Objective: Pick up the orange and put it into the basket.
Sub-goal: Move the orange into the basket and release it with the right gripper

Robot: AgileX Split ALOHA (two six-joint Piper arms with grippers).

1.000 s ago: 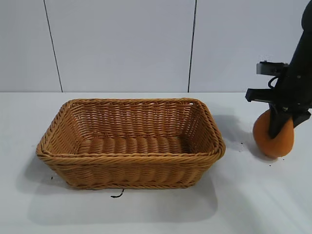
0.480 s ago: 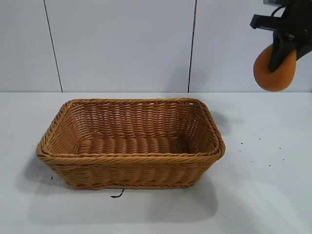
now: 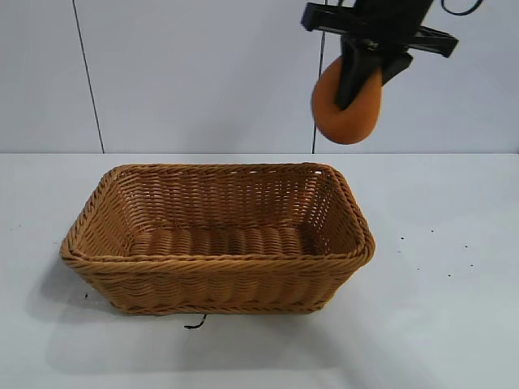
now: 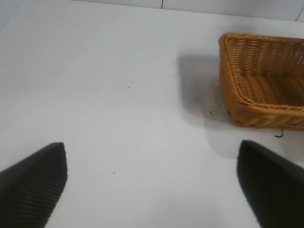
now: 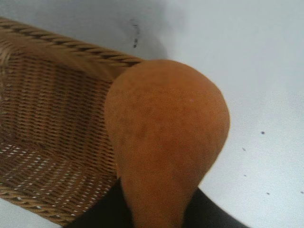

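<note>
Next, my right gripper sets the orange down halfway [image 3: 223, 234] along the bottom of the wicker basket, close behind the basket's front rim.
The orange [image 3: 347, 109] hangs high in the air above the right end of the wicker basket [image 3: 89, 219], pinched at its narrow top by my right gripper [image 3: 357, 77], which is shut on it. In the right wrist view the orange [image 5: 166, 137] fills the middle, with the basket [image 5: 57, 47] rim and floor to its left. The basket holds nothing. My left gripper [image 4: 152, 185] is open over bare table, well to the side of the basket [image 4: 251, 111], its dark fingers [image 4: 33, 185] far apart.
The basket stands on a white table [image 3: 438, 324] in front of a pale panelled wall [image 3: 203, 73]. Small dark specks [image 3: 401, 240] dot the table to the right of the basket. A short dark scrap [image 3: 195, 324] lies at the basket's front edge.
My right gripper lifted the orange off the table at the right, raised it high, then carried it left to above the basket's right end. The basket has not moved.
</note>
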